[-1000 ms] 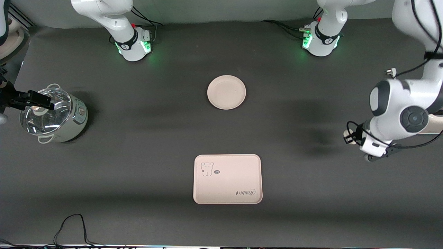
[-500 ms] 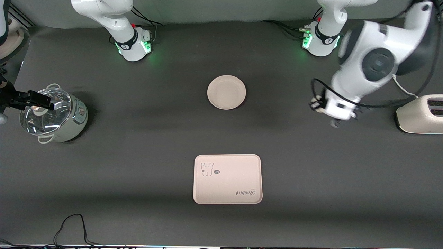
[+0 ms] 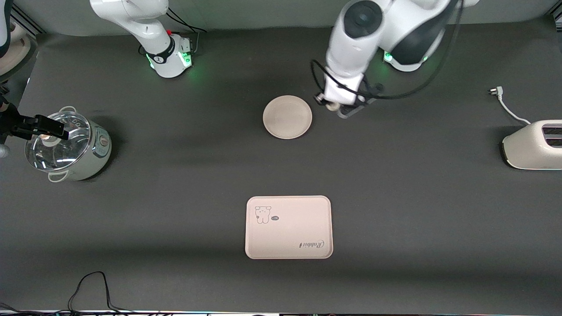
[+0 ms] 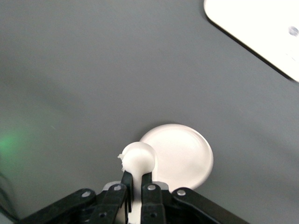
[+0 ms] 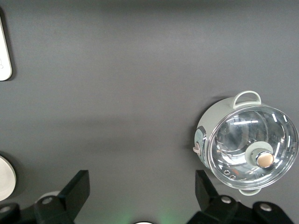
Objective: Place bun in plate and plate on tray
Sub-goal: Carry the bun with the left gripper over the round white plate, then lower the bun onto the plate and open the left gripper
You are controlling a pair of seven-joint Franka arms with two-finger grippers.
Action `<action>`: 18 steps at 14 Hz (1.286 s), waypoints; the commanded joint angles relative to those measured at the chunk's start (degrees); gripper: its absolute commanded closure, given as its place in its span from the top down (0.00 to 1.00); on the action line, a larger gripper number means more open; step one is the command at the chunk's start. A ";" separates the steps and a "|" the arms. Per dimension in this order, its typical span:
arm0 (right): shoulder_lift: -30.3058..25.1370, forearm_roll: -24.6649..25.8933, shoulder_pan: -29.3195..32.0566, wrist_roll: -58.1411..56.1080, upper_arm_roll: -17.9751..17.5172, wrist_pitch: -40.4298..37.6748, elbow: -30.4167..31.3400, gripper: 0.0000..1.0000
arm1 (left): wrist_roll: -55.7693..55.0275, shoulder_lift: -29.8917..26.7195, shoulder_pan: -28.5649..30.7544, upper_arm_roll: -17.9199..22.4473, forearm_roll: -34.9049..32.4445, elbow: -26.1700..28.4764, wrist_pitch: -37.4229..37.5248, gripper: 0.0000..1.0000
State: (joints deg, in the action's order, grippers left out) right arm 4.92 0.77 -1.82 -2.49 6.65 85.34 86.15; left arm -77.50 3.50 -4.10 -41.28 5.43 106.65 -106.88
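Next, my left gripper lowers the bun and lets it go near the middle of the plate [image 3: 290,119] [image 4: 173,158].
The plate [image 3: 287,117] lies in the middle of the table, nearer the robots' bases than the tray [image 3: 288,227], which has the rabbit drawing. My left gripper [image 3: 338,107] is shut on the bun [image 3: 332,105] and holds it in the air just beside the plate's rim, toward the left arm's end. In the left wrist view the bun [image 4: 138,158] sits between the tips of my left gripper [image 4: 137,175], with the plate [image 4: 182,154] and a tray corner [image 4: 261,32] past it. My right gripper [image 5: 141,179] waits open and empty, high over the table.
A pot with a glass lid [image 3: 70,147] stands at the right arm's end and also shows in the right wrist view [image 5: 247,142]. My right gripper hides part of its lid in the front view. A toaster [image 3: 533,145] and its plug [image 3: 495,91] lie at the left arm's end.
My left arm has swung from beside the toaster across to the plate's rim, carrying the bun. The plate, tray and pot have not moved.
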 commanded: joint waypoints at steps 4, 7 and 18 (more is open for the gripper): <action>-0.35 -0.42 0.07 -0.94 0.20 -0.61 -0.11 1.00 | -10.37 11.69 -8.19 -1.09 -1.21 -0.05 -11.75 0.00; -0.35 -0.42 0.07 -0.94 0.20 -0.61 -0.11 1.00 | -16.25 16.18 -11.62 -1.09 -8.13 5.65 -21.32 0.00; -0.43 -0.42 -0.02 -0.94 0.20 -0.61 -0.11 1.00 | -29.55 28.14 -13.04 -0.56 -28.81 8.31 -29.61 0.16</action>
State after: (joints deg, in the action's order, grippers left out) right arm 4.92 0.77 -1.82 -2.49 6.66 85.33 86.16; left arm -105.11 31.08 -16.52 -42.12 -21.54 115.66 -136.09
